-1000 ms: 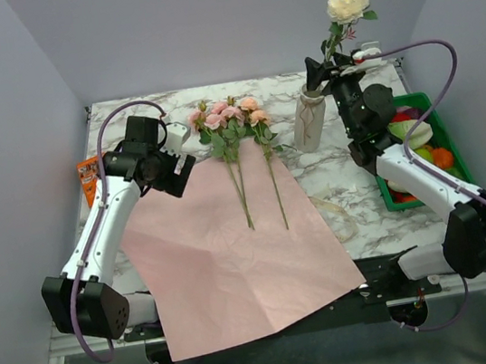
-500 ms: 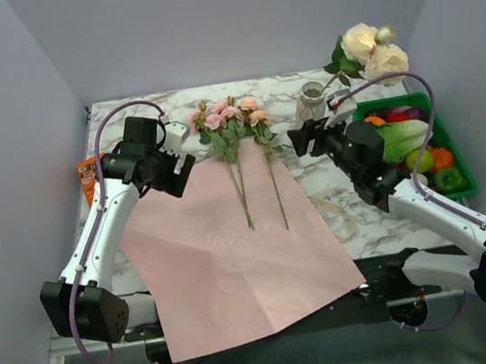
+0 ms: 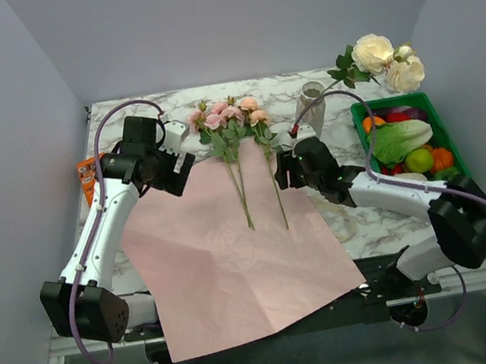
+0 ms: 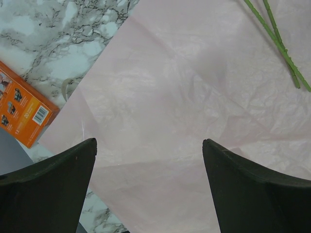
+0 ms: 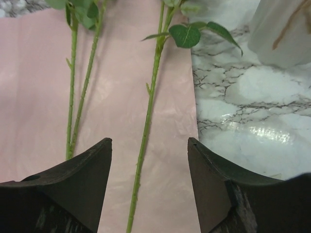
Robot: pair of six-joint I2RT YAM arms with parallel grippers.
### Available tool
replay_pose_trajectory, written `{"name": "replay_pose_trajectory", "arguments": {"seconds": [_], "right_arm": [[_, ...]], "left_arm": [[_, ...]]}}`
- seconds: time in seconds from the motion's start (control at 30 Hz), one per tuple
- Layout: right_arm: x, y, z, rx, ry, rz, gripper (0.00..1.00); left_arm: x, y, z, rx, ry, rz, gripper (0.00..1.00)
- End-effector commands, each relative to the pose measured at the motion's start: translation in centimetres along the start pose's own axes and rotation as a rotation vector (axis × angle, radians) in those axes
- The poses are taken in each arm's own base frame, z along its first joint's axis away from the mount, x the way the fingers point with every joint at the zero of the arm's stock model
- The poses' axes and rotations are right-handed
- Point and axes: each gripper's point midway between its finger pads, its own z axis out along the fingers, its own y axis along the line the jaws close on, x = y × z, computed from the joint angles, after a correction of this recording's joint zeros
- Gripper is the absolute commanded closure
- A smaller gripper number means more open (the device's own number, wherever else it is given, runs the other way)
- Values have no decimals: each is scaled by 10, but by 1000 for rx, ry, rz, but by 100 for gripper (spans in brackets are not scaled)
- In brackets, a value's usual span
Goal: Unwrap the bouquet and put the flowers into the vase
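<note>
The robot's right gripper needs to next move to the peach flower and close on the upper stem [image 3: 269, 159] [image 5: 155, 68] just under the flower's leaves, on the vase's side.
The bouquet lies unwrapped. Its pink paper [image 3: 227, 258] is spread flat, with pink and peach flowers [image 3: 229, 115] lying at its far edge, stems toward me. To their right stands the cream vase [image 3: 312, 98], holding cream roses [image 3: 375, 52] that lean to the right. My right gripper [image 3: 282, 169] hangs low and open over the paper's right edge. In the right wrist view one green stem [image 5: 146, 121] lies between the right gripper's [image 5: 149, 145] jaws, untouched, and the vase [image 5: 284, 34] shows at the upper right. My left gripper [image 3: 177, 169] is open above the paper's left corner, nothing in it [image 4: 149, 145].
A green crate [image 3: 455, 164] of vegetables sits at the right edge. An orange box [image 3: 89, 177] lies at the left edge, also in the left wrist view [image 4: 22, 109]. A beige ribbon [image 3: 339, 213] lies on the marble right of the paper.
My right arm left the cream roses at the vase and swung down and left to the stems on the paper. The cream roses tipped to the right. The left arm stayed still.
</note>
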Motion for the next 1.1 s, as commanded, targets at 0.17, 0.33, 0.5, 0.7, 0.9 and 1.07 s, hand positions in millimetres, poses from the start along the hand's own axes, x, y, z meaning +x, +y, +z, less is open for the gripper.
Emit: {"name": "replay_pose_trajectory", "arguments": {"seconds": [0.17,0.33,0.5,0.7,0.9,1.07], "right_arm": [[7,-8,55,181,61,45,31],[6,0,84,205,142,0,35],[16,-2,102,261,249,-36,42],[18,-7,117,312,288,-79,50],[33,-9,123,331,359,-86,59],[36,-1,123,288,335,-43,65]], "left_arm": [[3,-3,6,22,7,2,1],[2,0,7,19,9,11,1],[2,2,10,16,18,15,1],[3,4,12,15,26,17,1],[2,7,12,12,25,18,1],[1,8,13,11,28,17,1]]}}
